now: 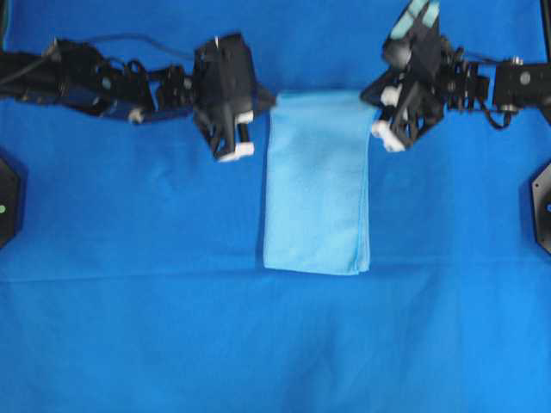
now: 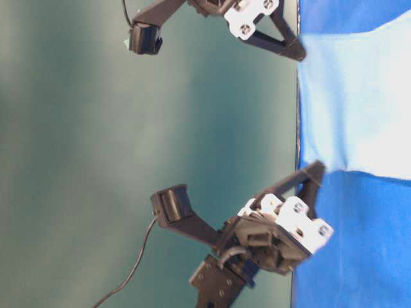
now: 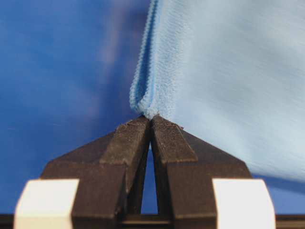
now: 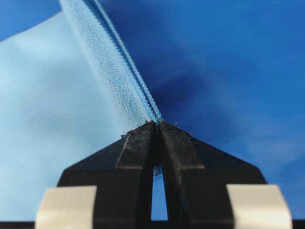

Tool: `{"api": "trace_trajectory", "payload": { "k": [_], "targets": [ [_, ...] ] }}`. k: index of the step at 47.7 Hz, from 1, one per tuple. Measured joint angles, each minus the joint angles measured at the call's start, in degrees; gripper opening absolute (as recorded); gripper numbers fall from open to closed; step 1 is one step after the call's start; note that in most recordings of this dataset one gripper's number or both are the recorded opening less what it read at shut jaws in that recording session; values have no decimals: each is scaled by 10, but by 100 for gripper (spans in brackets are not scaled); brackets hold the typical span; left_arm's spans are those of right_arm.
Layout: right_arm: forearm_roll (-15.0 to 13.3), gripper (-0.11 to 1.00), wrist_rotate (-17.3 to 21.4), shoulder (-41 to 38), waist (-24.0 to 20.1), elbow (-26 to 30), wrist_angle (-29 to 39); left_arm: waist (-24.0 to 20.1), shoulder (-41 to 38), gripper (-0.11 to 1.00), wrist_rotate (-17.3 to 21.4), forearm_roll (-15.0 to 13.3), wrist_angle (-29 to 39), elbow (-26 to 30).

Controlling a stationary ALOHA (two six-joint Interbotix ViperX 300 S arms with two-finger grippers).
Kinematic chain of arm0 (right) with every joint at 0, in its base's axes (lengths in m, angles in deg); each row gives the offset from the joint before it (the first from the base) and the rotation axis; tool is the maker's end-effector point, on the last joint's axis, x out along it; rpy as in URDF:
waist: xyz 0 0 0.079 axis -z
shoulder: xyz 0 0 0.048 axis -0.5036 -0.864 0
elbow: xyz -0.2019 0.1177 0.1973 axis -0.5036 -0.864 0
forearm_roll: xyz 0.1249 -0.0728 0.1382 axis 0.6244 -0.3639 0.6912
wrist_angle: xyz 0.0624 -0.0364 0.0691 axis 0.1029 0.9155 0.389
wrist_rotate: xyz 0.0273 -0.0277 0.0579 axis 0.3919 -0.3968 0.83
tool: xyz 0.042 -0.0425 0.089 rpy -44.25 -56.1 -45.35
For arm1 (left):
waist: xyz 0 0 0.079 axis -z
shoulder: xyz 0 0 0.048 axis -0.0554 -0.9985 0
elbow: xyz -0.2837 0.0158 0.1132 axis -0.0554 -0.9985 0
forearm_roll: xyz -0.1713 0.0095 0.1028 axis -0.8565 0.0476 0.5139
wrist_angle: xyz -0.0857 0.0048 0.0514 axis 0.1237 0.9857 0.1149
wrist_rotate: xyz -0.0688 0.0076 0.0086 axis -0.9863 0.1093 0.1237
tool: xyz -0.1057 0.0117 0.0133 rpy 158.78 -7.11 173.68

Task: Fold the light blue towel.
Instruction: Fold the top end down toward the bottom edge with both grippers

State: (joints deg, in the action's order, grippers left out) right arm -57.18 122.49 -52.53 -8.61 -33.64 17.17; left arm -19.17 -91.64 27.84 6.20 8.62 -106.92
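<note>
My left gripper will let go of the far corner of the light blue towel just inside the towel's near corner (image 1: pixel 269 248), on the same side.
The light blue towel (image 1: pixel 317 185) lies in the middle of the overhead view as a tall, narrow doubled rectangle. Its far edge is held at both corners. My left gripper (image 1: pixel 272 101) is shut on the far left corner. In the left wrist view the fingertips (image 3: pixel 151 117) pinch the layered hem of the towel (image 3: pixel 228 71). My right gripper (image 1: pixel 369 95) is shut on the far right corner. In the right wrist view its tips (image 4: pixel 158 123) pinch the stitched hem of the towel (image 4: pixel 52 109). The near edge rests flat.
The royal-blue table cloth (image 1: pixel 129 327) covers the whole table. Black arm bases stand at the left edge (image 1: pixel 7 198) and the right edge (image 1: pixel 542 206). The table-level view shows the towel (image 2: pixel 359 109) between both grippers against a green backdrop.
</note>
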Motion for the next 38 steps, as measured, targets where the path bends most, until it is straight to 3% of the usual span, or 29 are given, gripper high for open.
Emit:
{"api": "trace_trajectory", "payload": {
  "k": [14, 24, 38],
  "targets": [
    [30, 4, 62, 24, -127, -15, 54, 105, 13, 1, -1, 1, -2, -37],
    [34, 4, 119, 24, -212, -18, 72, 171, 13, 1, -20, 1, 5, -37],
    [34, 4, 153, 4, -281, -16, 76, 224, 5, 1, -38, 0, 19, -33]
  ]
}}
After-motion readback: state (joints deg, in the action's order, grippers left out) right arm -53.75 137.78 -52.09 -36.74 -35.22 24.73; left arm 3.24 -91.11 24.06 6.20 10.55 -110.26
